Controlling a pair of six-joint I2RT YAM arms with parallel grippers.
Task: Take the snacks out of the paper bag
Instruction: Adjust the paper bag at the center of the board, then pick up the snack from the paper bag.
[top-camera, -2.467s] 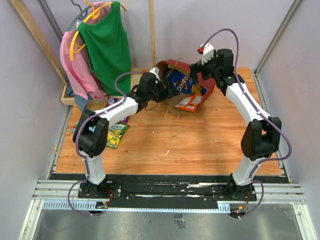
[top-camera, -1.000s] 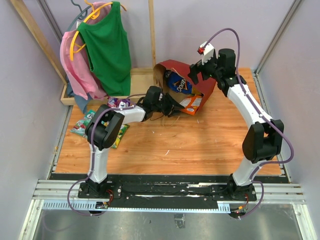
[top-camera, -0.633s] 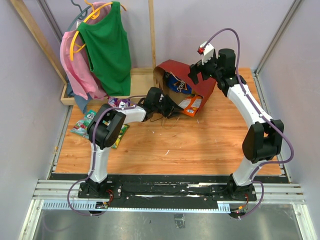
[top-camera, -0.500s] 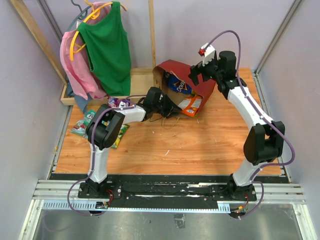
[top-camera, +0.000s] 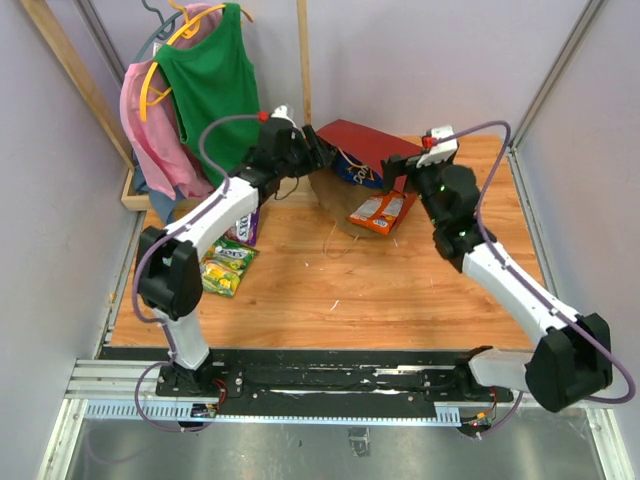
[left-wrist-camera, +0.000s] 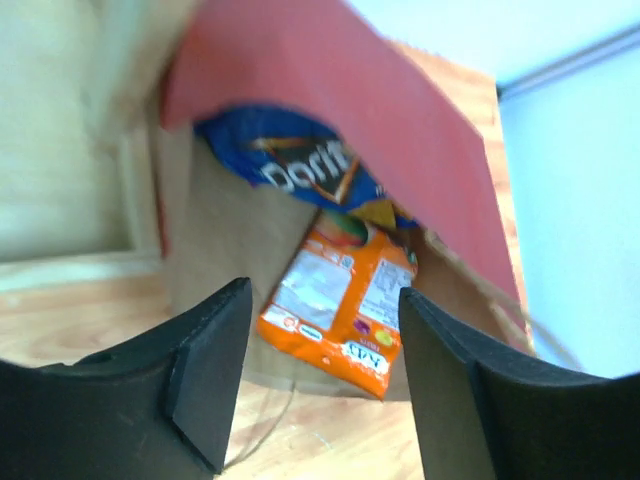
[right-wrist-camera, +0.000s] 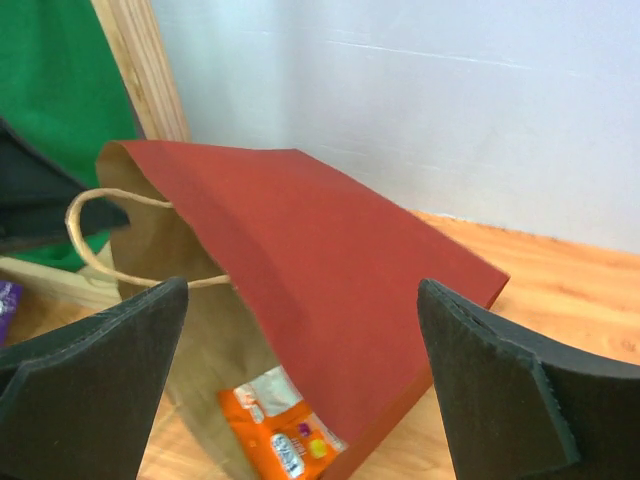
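Note:
My right gripper should next move to the orange packet's outer edge (top-camera: 371, 226) (right-wrist-camera: 249, 442) at the opening of the paper bag and close there, leaving the blue Doritos bag inside.
The red paper bag (top-camera: 372, 140) lies on its side at the back of the table, brown mouth facing front-left. A blue Doritos bag (top-camera: 352, 172) shows inside it, and an orange packet (top-camera: 378, 210) lies at the mouth. My left gripper (top-camera: 318, 156) hovers at the bag's left edge, open and empty; its view looks down on the paper bag (left-wrist-camera: 400, 120), Doritos bag (left-wrist-camera: 290, 170) and orange packet (left-wrist-camera: 335, 310). My right gripper (top-camera: 396, 172) is open over the bag's right side, above the red wall (right-wrist-camera: 330, 260) and orange packet (right-wrist-camera: 280, 435).
A purple packet (top-camera: 246, 222) and a green-yellow packet (top-camera: 225, 266) lie on the table at the left. Green and pink garments (top-camera: 205, 90) hang on a wooden rack (top-camera: 303, 60) to the left of the bag. A pale cord handle (right-wrist-camera: 90, 215) loops from the bag's mouth.
My left arm has lifted from the table in front of the bag to its upper left edge, jaws narrower. My right arm has swung down and forward. The bag lies flatter.

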